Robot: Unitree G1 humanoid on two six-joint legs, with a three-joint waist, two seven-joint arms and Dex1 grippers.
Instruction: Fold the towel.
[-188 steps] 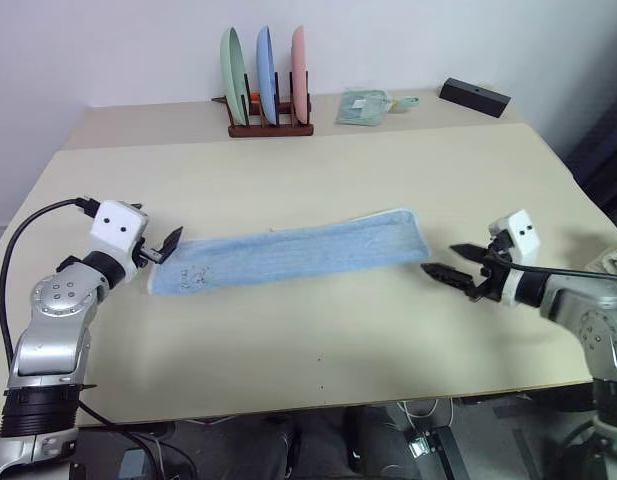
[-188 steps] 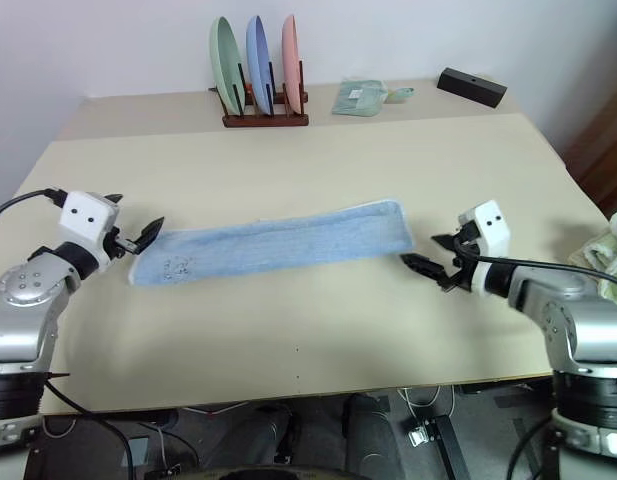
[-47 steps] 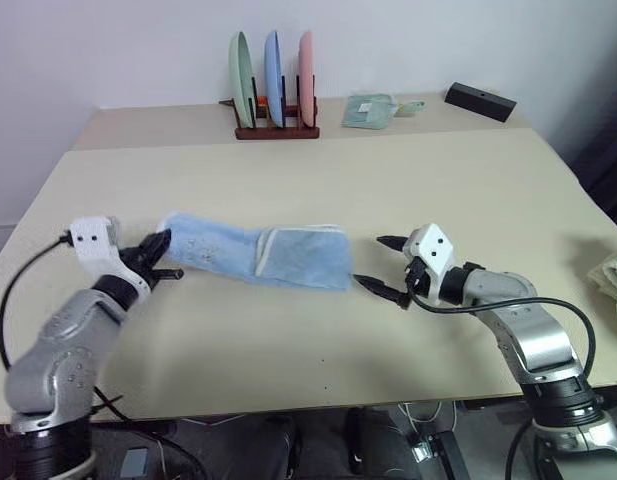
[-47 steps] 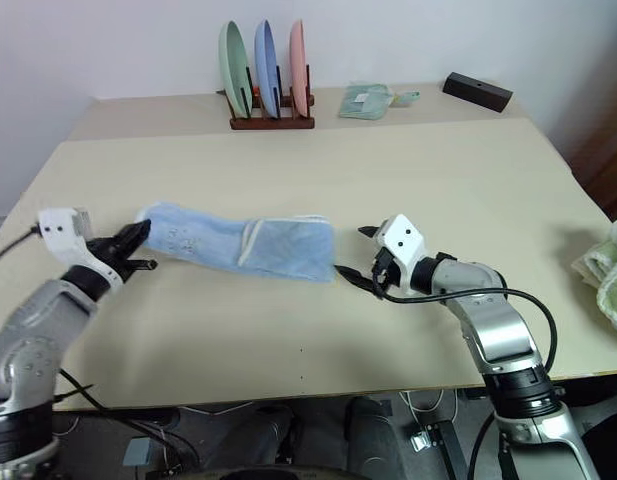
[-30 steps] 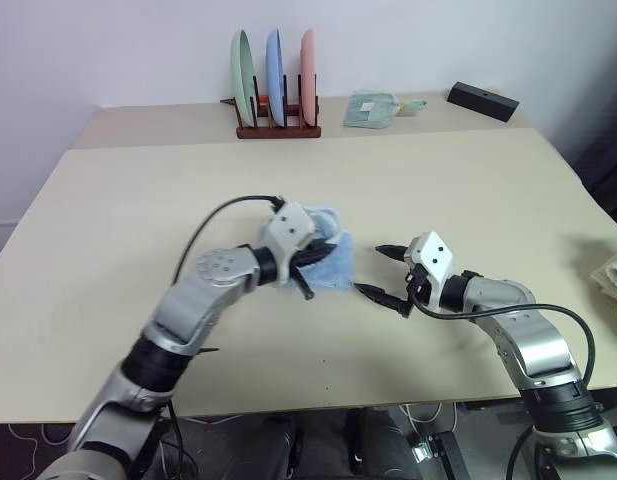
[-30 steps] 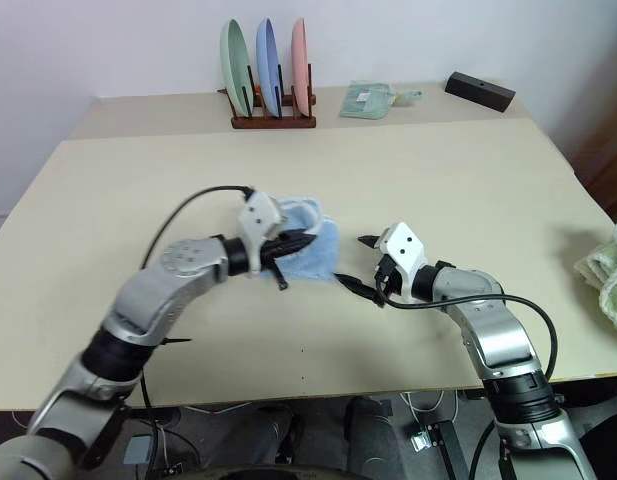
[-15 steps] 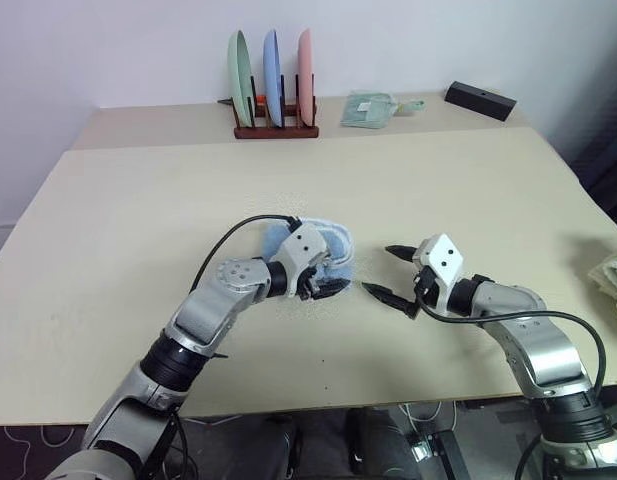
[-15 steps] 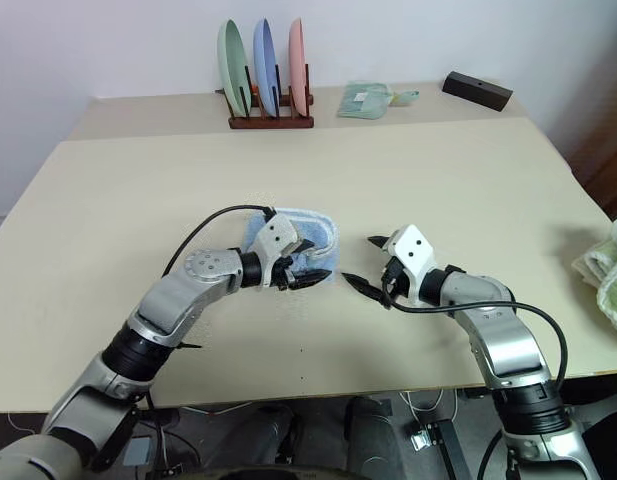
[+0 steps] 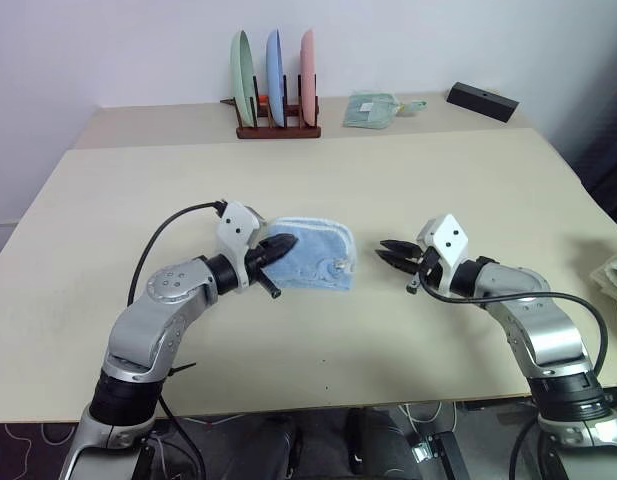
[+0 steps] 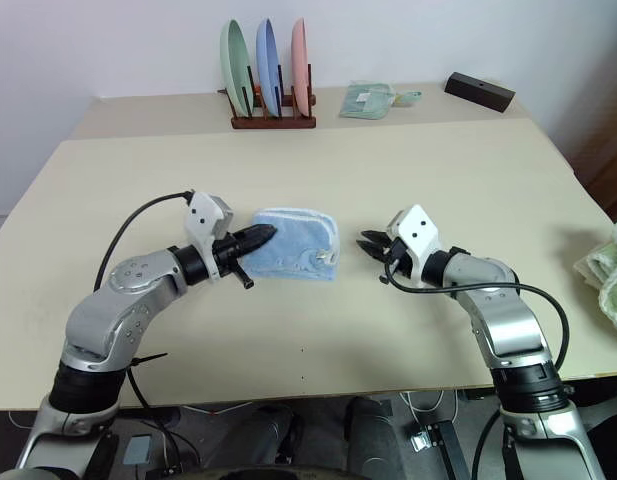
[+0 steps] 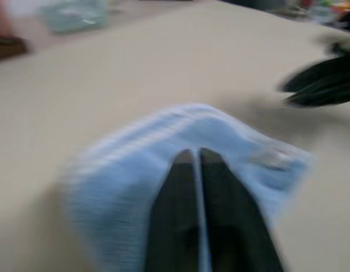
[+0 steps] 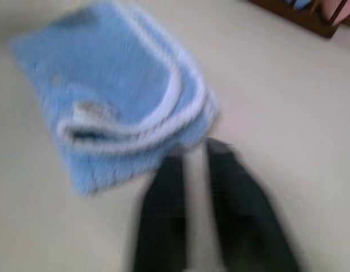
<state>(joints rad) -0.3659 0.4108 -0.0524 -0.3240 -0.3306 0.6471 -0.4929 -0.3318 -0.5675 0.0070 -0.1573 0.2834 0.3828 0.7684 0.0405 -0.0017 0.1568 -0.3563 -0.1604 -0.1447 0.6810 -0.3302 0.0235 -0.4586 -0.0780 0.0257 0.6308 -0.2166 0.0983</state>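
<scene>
The towel's cream hem bulges open, so the robot's right gripper will press it flat with closed fingers before opening to grip the packet's near side point(image 9: 349, 264) and carry it.
The light blue towel point(image 9: 313, 262) lies folded into a small thick packet in the middle of the table point(image 9: 458, 170), its cream hem curving along the right side. My left gripper point(image 9: 285, 243) is shut, and its tips rest over the packet's left edge. The left wrist view has the shut fingers point(image 11: 180, 187) in front of the towel point(image 11: 118, 181), with nothing visible between them. My right gripper point(image 9: 386, 250) hovers shut a short way to the right of the towel, clear of it. From the right wrist, the folded towel point(image 12: 106, 85) lies just beyond the fingertips point(image 12: 169, 170).
A wooden rack point(image 9: 276, 128) with three upright plates stands at the table's far edge. A pale green plastic packet point(image 9: 368, 108) and a black box point(image 9: 480, 100) lie to its right. Some cloth point(image 9: 616, 270) shows past the right edge.
My left gripper has let go, pulled back left to the towel's left edge and shut. The right gripper has gone from open to shut and lifted slightly. The towel stays folded.
</scene>
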